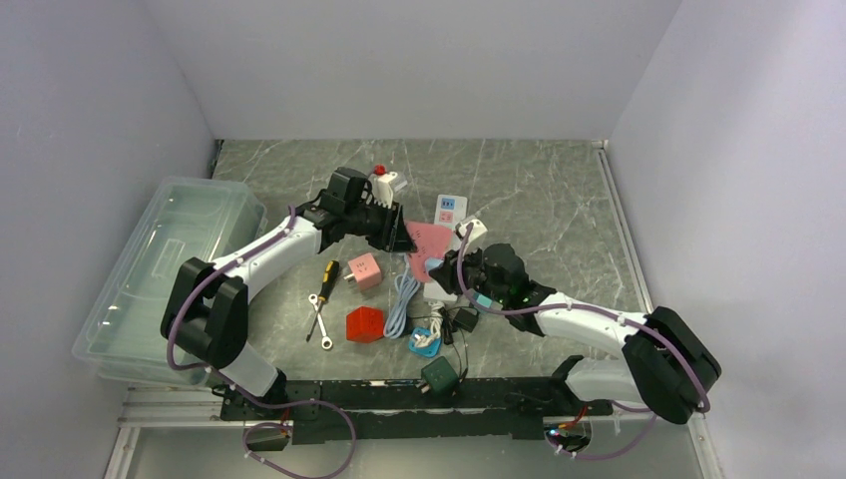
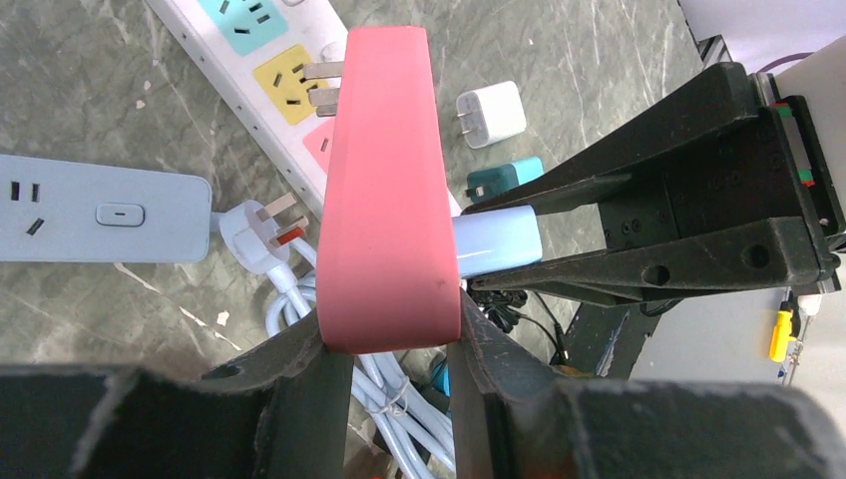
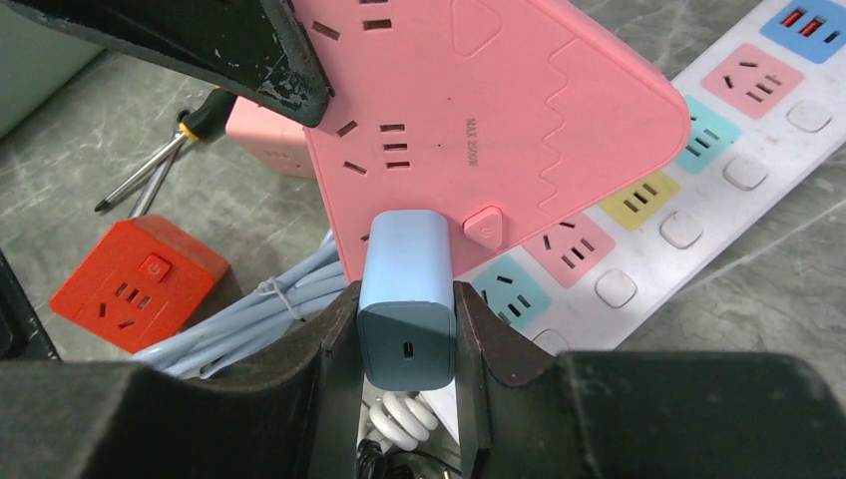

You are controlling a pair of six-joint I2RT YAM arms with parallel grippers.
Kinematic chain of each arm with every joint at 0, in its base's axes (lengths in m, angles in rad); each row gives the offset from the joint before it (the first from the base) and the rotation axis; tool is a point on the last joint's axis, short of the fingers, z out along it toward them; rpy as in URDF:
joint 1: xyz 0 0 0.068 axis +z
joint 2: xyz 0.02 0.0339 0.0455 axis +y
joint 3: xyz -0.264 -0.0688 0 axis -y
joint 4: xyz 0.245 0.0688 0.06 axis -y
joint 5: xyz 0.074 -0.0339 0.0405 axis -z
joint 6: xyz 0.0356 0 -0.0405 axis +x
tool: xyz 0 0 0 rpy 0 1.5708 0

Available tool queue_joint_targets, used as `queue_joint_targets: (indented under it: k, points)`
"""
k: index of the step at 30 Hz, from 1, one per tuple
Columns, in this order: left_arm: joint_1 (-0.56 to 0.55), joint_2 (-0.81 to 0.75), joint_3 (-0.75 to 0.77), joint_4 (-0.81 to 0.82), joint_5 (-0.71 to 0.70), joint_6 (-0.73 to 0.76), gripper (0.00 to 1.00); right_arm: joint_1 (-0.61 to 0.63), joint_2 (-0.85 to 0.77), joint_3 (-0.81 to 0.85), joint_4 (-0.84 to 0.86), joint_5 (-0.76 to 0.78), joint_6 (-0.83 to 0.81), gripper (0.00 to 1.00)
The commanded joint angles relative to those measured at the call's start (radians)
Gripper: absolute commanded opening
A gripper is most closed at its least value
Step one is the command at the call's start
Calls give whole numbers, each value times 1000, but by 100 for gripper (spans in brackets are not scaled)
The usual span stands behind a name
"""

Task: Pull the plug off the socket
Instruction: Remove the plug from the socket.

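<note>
The light blue plug will go down on the table (image 1: 500, 260) next to the white strip, across from the pink cube, placed there by my right gripper. The plug is still seated in the power block.
The socket is a flat pink triangular power block (image 1: 429, 242) (image 2: 384, 190) (image 3: 479, 110), held off the table. My left gripper (image 1: 399, 235) (image 2: 391, 334) is shut on its edge, one finger on each face. A light blue plug (image 3: 407, 289) (image 2: 496, 242) is seated in the block's lower face, next to its small pink switch. My right gripper (image 1: 461, 267) (image 3: 407, 319) is shut on the plug, its pads pressed to both sides. In the top view the plug is visible at the tip of the right gripper.
A long white strip with coloured sockets (image 3: 698, 190) (image 2: 264, 90) lies under the block. Around it are a pale blue cable bundle (image 1: 402, 304), a red cube socket (image 1: 365, 324), a pink cube (image 1: 364, 270), a screwdriver (image 1: 323, 281) and a green cube (image 1: 439, 376). A clear bin (image 1: 160, 269) stands at the left.
</note>
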Motion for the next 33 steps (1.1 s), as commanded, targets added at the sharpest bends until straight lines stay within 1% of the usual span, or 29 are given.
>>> queue_joint_targets:
  k: [1, 4, 6, 10, 15, 17, 19, 25, 29, 33]
  points:
    - [12, -26, 11, -64, 3, 54, 0, -46, -16, 5, 76, 11, 47, 0]
    - [12, -26, 11, -64, -2, 52, 0, -42, -10, 12, 73, 4, 36, 0]
    - [12, -28, 12, -66, -13, 50, 0, -23, -13, 10, 73, 37, 25, 0]
    - [15, -23, 17, -85, -50, 45, 0, 71, -16, 26, 40, 220, -24, 0]
    - [21, -14, 20, -88, -56, 33, 0, 189, 39, 81, -6, 419, -66, 0]
    - [23, -14, 20, -87, -58, 32, 0, 215, 62, 99, -22, 468, -74, 0]
    - [26, -15, 18, -87, -59, 32, 0, 225, 74, 109, -29, 483, -73, 0]
    - [29, -18, 17, -86, -49, 31, 0, 211, 54, 92, -17, 473, -66, 0]
    - [31, -18, 16, -77, -31, 33, 0, 126, 31, 69, -3, 290, -33, 0]
    - [31, -21, 14, -75, -30, 35, 0, 54, -1, 37, 30, 159, -9, 0]
